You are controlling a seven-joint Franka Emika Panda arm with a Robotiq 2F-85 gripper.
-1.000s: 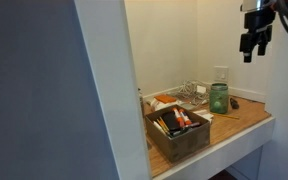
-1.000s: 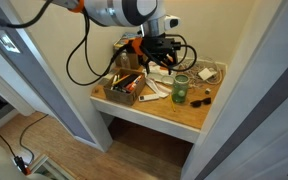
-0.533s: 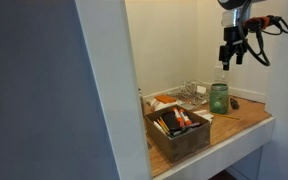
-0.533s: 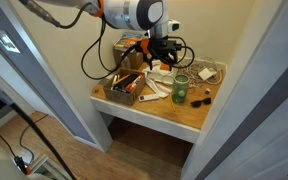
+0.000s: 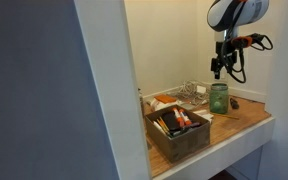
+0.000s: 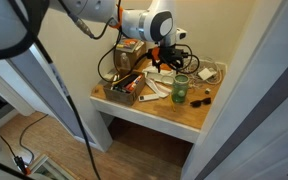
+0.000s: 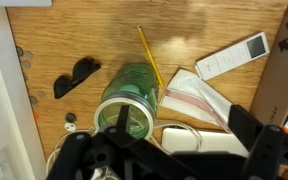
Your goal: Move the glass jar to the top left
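Observation:
My gripper needs to close on the glass jar's rim [image 5: 213, 87] [image 7: 152, 124], on the side facing the plastic bag, with one finger inside the jar's opening.
The glass jar [image 5: 218, 97] is green-tinted with a paler rim and stands upright on the wooden shelf, right of the brown box [image 5: 179, 130]. It also shows in the other exterior view [image 6: 181, 90]. In the wrist view I look down into its open mouth [image 7: 126, 105]. My gripper [image 5: 218, 68] hangs above the jar, apart from it, with fingers pointing down. It also shows above and just left of the jar in an exterior view [image 6: 167, 65]. In the wrist view its fingers [image 7: 162, 142] are spread wide and hold nothing.
A tangle of white cables lies behind the jar near the back wall. A yellow pencil [image 7: 149, 55], white remote [image 7: 234, 57], plastic bag [image 7: 189, 100], white device [image 7: 196, 138] and black object [image 7: 76, 75] lie round the jar. Walls close in the shelf.
My gripper has come down from high up and moved sideways, and now hangs just above the jar. The jar has not moved.

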